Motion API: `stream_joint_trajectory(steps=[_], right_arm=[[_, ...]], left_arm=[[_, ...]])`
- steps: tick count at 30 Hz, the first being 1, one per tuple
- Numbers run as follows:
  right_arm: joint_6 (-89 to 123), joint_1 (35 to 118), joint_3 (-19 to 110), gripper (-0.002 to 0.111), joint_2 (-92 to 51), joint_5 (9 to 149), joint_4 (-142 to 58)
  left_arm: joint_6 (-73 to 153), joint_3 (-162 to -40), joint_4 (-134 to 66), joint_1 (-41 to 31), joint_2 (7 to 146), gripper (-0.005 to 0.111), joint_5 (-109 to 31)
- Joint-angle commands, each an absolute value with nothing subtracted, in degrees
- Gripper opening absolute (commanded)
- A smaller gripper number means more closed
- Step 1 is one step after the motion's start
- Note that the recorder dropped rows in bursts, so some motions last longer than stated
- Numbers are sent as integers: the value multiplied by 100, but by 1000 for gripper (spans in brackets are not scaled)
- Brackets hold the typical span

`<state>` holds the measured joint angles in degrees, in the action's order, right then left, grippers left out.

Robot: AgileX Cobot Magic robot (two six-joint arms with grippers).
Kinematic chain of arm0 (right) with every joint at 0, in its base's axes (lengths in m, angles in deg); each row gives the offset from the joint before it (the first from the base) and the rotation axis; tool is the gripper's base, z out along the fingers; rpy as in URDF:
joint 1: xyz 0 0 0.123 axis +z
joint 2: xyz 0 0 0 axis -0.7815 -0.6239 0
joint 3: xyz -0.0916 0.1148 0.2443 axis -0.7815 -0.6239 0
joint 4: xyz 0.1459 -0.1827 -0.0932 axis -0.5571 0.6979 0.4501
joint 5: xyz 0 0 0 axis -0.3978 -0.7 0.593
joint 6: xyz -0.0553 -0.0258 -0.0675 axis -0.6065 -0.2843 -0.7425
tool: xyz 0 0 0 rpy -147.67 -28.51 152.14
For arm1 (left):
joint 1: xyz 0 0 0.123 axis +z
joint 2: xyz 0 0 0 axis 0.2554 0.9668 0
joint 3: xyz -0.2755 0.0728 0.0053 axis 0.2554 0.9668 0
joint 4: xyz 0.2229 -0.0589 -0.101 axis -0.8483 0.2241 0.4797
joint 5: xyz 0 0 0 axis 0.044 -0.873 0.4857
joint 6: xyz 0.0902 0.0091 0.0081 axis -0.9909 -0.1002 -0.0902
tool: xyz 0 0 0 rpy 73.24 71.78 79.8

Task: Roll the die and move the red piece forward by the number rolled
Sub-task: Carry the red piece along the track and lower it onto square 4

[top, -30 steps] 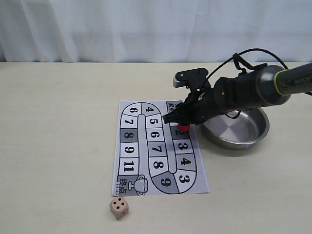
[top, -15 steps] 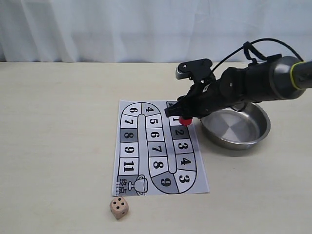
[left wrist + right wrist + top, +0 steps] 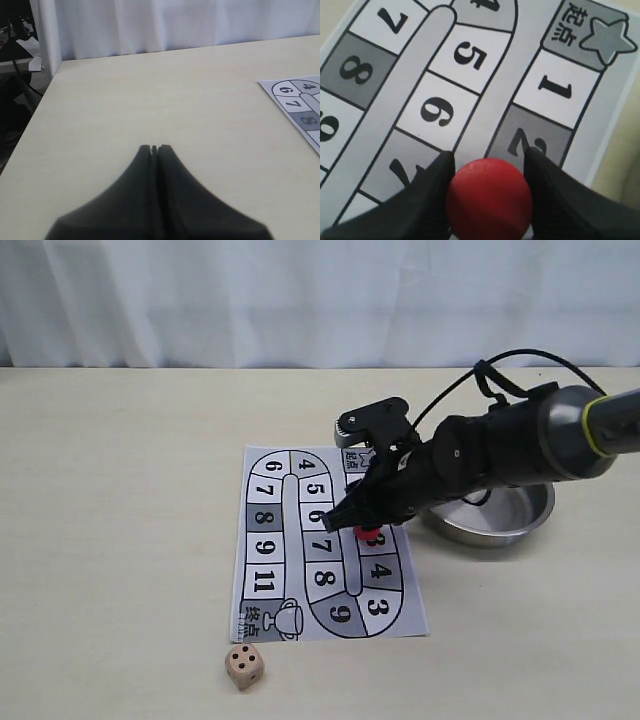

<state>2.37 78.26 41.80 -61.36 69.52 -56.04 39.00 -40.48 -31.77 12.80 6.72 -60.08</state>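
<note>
My right gripper is to release the red piece on the bowl-side square just before the board's near bend (image 3: 369, 571).
The red piece (image 3: 366, 532) (image 3: 489, 199) is held between the fingers of my right gripper (image 3: 362, 525) (image 3: 490, 192), which is shut on it over the square marked 3 of the board's right column. The paper game board (image 3: 325, 540) (image 3: 470, 75) lies flat at the table's middle. The die (image 3: 244, 666), a tan wooden cube with black pips, rests on the table just off the board's near left corner, four pips showing on top. My left gripper (image 3: 154, 148) is shut and holds nothing, hovering above bare table left of the board (image 3: 300, 105); it does not show in the exterior view.
A shallow steel bowl (image 3: 530, 508) stands right of the board, partly behind my right arm. A white curtain runs along the table's far edge. The left table edge (image 3: 37, 107) drops off beside dark clutter.
My right gripper carried the red piece from near square 2 up toward square 1, then toward the near side to about square 3. Die and left gripper unmoved.
</note>
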Motion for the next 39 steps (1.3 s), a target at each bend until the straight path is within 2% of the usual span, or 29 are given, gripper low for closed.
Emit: stream_joint_trajectory(steps=[1,13,18,39], right_arm=[[249,7796,3736,4,-6216,7444,-5595],[279,7820,3466,4,-5290,6992,-5749],[279,7820,2998,4,-5361,7584,-5759],[360,8277,2929,4,-5347,7580,-5747]], left_arm=[[3923,-4038,-3148,1280,671,0,-5949],[3923,-4038,-3148,1280,671,0,-5949],[3923,-4038,-3148,1280,671,0,-5949],[3923,-4038,-3148,1280,671,0,-5949]])
